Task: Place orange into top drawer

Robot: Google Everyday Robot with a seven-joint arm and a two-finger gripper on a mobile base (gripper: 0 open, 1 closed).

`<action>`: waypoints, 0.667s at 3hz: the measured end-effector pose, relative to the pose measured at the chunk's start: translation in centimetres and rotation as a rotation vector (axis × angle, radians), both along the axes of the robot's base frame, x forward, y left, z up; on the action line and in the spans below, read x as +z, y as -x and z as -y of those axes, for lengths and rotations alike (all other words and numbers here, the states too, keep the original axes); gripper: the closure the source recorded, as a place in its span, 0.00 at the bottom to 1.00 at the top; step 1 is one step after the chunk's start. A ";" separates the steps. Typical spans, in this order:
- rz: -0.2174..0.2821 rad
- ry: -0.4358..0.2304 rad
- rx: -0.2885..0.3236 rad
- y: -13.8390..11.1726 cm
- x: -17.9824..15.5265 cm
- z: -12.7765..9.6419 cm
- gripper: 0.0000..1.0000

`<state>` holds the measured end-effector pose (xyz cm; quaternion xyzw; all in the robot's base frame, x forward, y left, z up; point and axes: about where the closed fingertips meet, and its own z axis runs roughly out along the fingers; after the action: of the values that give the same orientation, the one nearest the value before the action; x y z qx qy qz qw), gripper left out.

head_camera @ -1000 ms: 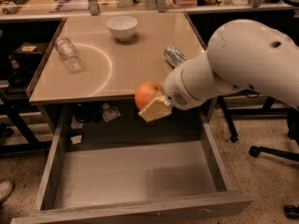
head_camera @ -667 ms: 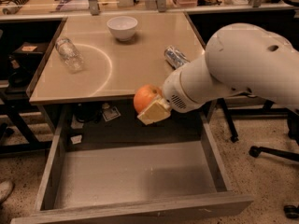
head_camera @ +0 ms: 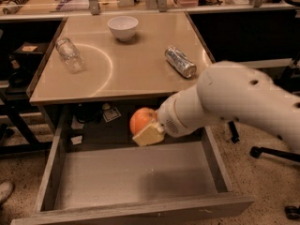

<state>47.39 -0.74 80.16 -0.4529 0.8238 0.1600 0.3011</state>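
Observation:
The orange will drop from my gripper near the middle of the drawer's grey bottom [head_camera: 123, 168], slightly toward the plastic bottle's side.
The orange [head_camera: 141, 119] is a round orange fruit held in my gripper [head_camera: 147, 129], whose cream-coloured fingers [head_camera: 149, 135] are shut on it. It hangs just below the table's front edge, above the back of the open top drawer [head_camera: 136, 172]. The drawer is pulled far out, wide and shallow, with a flat grey bottom and nothing lying in it. My white arm [head_camera: 234, 104] reaches in from the right and hides the drawer's right rear corner.
On the tan tabletop [head_camera: 136, 64] stand a white bowl [head_camera: 123, 27] at the back, a clear plastic bottle [head_camera: 69, 54] lying at the left and a silver can [head_camera: 180, 62] lying at the right. Office chair legs [head_camera: 274, 153] stand on the floor to the right.
My gripper has carried the orange lower, from the table's edge level down under it, toward the back of the open drawer. The arm has dropped with it.

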 end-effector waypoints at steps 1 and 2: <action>-0.101 -0.056 0.012 1.9 -6.3 -2.2 1.00; -0.164 -0.089 0.035 2.6 -11.0 -3.8 1.00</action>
<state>44.78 3.10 69.17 -0.4391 0.8296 0.2381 0.2495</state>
